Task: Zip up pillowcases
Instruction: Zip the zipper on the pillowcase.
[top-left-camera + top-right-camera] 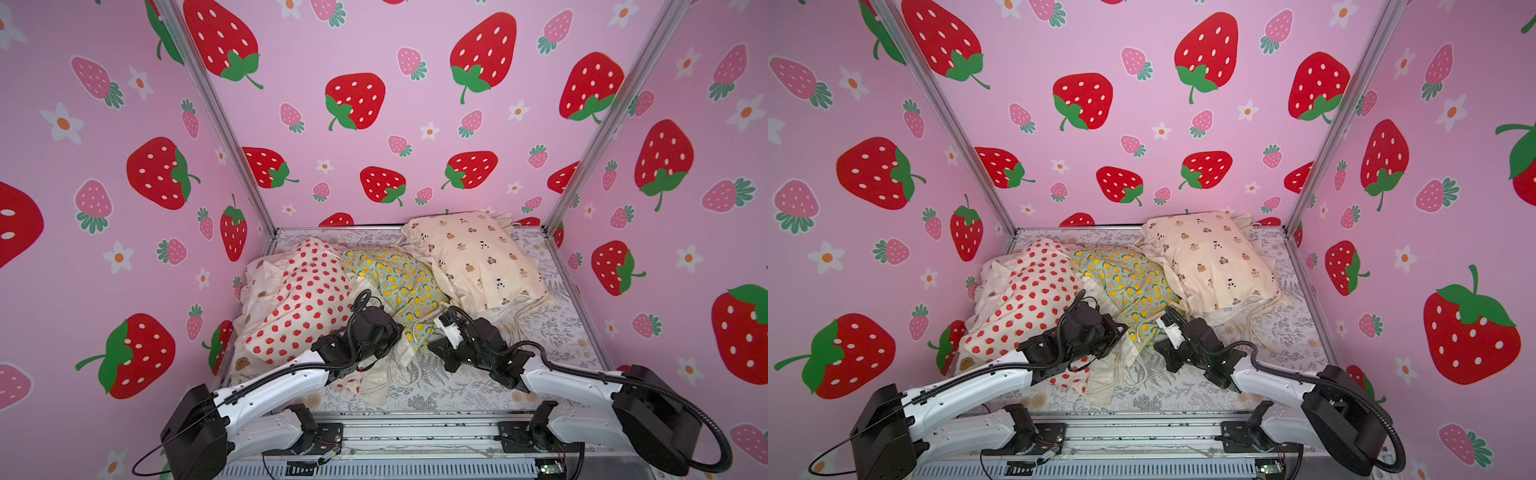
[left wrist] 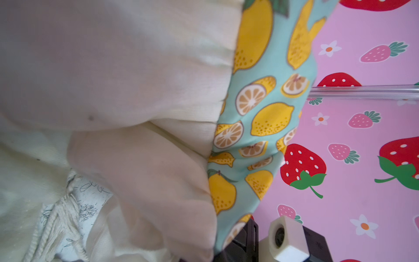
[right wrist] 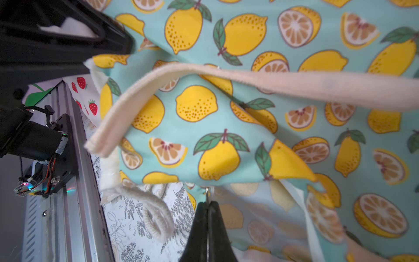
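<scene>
My left gripper is next to lemon cloth that sags in a loose fold beside the zipper pull, so it should take the cloth's near edge closer (image 3: 150, 178) to my right gripper and pull it tight.
The teal lemon pillowcase (image 1: 399, 278) (image 1: 1129, 282) lies mid-table between the red strawberry pillowcase (image 1: 299, 299) and the beige bear-print one (image 1: 473, 253). A corner of the brown cookie-print pillowcase (image 1: 243, 363) peeks out under the strawberry one. My right gripper (image 3: 207, 203) (image 1: 432, 344) is shut on the small metal zipper pull (image 3: 206, 192) at the lemon pillowcase's near edge. My left gripper (image 1: 399, 332) is shut on that pillowcase's near edge, close to the right one. In the left wrist view, cream ruffle (image 2: 158, 181) and lemon cloth (image 2: 256, 127) cover its jaws.
A grey fern-print sheet (image 1: 540, 328) covers the table. Cream cords (image 1: 519, 316) trail from the bear pillowcase, and a cord loop (image 3: 156, 217) lies beside my right gripper. A cream strap (image 3: 249, 77) crosses the lemon cloth. Pink strawberry walls (image 1: 374, 124) enclose three sides; a metal rail (image 1: 415, 428) runs along the front.
</scene>
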`<state>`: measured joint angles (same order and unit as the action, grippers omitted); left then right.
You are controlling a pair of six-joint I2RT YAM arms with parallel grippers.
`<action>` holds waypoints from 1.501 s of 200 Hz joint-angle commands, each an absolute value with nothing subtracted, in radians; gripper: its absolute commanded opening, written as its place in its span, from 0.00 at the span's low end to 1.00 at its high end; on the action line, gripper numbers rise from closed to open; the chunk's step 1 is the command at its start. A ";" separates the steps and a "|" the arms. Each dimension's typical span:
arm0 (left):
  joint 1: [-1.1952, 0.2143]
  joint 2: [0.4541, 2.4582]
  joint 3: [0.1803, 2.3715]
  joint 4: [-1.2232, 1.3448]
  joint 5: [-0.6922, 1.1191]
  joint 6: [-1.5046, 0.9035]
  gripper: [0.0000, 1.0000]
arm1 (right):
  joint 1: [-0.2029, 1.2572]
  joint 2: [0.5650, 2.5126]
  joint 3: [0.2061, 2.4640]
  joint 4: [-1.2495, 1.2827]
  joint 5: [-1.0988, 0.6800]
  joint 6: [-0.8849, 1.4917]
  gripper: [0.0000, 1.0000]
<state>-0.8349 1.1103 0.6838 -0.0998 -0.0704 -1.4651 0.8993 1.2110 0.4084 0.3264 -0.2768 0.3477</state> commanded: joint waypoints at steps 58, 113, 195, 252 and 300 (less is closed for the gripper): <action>-0.817 1.105 0.760 -0.172 -0.037 -1.370 0.00 | 0.904 1.135 0.482 0.168 -0.337 0.457 0.00; -0.848 1.087 0.729 -0.155 0.020 -1.339 0.39 | 0.906 1.132 0.516 0.216 -0.414 0.514 0.00; -0.982 1.022 0.613 -0.112 -0.089 -1.426 0.60 | 0.905 1.098 0.546 0.142 -0.407 0.520 0.00; -1.008 1.064 0.598 0.007 -0.164 -1.437 0.65 | 0.907 1.116 0.552 0.155 -0.423 0.537 0.00; -0.995 1.081 0.613 0.026 -0.230 -1.424 0.31 | 0.907 1.097 0.535 0.110 -0.410 0.515 0.00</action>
<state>-1.0046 1.0882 0.5846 0.0048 -0.1627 -1.4220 0.9009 1.1187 0.5217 0.1432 -0.4088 0.5232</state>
